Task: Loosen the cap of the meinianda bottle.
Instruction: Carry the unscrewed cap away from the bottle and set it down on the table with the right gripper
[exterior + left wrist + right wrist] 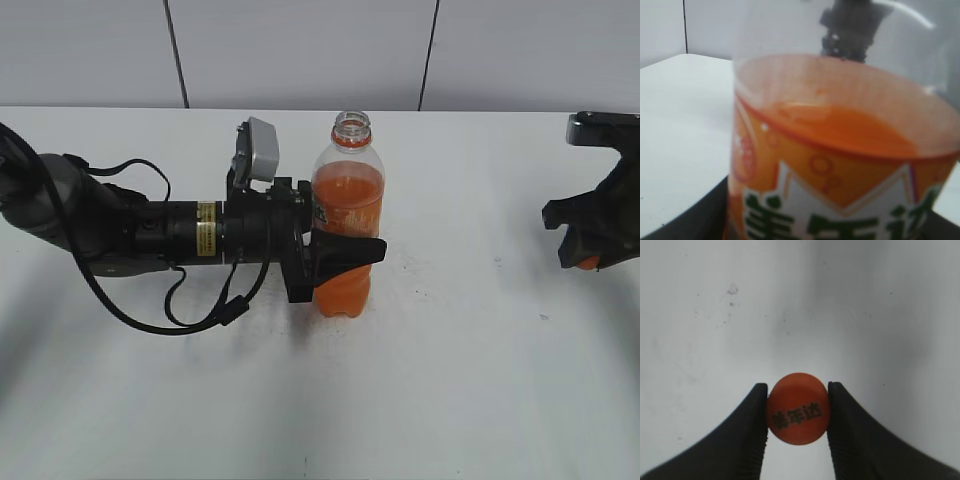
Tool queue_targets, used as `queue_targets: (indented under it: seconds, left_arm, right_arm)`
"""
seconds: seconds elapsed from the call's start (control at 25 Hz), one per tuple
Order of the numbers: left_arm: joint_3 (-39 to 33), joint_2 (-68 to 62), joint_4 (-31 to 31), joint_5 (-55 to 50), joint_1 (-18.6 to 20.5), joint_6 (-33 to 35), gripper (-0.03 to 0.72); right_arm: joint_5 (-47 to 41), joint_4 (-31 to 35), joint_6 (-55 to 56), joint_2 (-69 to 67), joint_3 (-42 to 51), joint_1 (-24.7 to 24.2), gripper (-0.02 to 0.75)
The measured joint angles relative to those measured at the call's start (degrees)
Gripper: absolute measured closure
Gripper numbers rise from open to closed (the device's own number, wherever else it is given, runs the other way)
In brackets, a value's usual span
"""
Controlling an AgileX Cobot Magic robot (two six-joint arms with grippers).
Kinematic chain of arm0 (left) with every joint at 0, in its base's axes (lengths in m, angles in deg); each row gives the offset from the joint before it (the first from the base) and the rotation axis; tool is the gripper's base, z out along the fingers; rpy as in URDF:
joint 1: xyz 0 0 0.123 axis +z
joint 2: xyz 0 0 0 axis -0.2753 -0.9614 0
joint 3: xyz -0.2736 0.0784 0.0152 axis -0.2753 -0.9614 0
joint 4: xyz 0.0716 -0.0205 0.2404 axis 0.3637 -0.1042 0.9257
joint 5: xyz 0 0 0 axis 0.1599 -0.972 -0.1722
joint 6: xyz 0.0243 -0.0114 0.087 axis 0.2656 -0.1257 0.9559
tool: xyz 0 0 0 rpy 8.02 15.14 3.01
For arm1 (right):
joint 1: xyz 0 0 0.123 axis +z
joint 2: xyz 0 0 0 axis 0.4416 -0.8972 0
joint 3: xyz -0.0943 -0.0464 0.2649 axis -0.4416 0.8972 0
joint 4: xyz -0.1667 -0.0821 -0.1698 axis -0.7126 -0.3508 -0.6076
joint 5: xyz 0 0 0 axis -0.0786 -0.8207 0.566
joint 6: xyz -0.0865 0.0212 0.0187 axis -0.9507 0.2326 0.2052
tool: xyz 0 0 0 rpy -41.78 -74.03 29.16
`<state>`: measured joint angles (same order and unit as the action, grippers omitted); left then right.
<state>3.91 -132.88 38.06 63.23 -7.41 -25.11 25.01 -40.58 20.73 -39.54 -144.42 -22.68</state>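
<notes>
My right gripper is going to set the orange cap down on the white table (558, 297) (799, 373) just beyond the small dark speck.
The meinianda bottle (347, 215) stands upright on the white table, its mouth open with only the orange neck ring on it. My left gripper (345, 254) is shut on the bottle's lower body from the left. The bottle's label and orange liquid fill the left wrist view (840, 165). My right gripper (585, 255) is at the far right, away from the bottle, and is shut on the small orange cap (798, 408), held between the two black fingers (798, 412) above the table. The cap shows as a bit of orange in the exterior view (588, 263).
The white table (480, 380) spreads around the bottle. A grey panelled wall (300, 50) runs along the table's far edge. The left arm and its cable (150, 290) lie across the left half of the table.
</notes>
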Motion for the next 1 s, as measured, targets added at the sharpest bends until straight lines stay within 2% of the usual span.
queue_targets:
  seconds: [0.2,0.76,0.84,1.0]
  left_arm:
    - [0.0,0.0,0.0,0.0,0.0,0.0,0.263]
    - [0.0,0.0,0.1,0.1,0.0,0.0,0.263]
    - [0.0,0.0,0.1,0.1,0.0,0.0,0.263]
    - [0.0,0.0,0.1,0.1,0.0,0.0,0.263]
  right_arm:
    - [3.7,0.4,0.0,-4.8,0.0,-0.1,0.465]
    - [4.1,0.6,0.0,-8.9,0.0,-0.1,0.46]
    - [4.1,0.6,0.0,-8.9,0.0,-0.1,0.434]
    - [3.8,0.7,0.0,-10.0,0.0,-0.2,0.332]
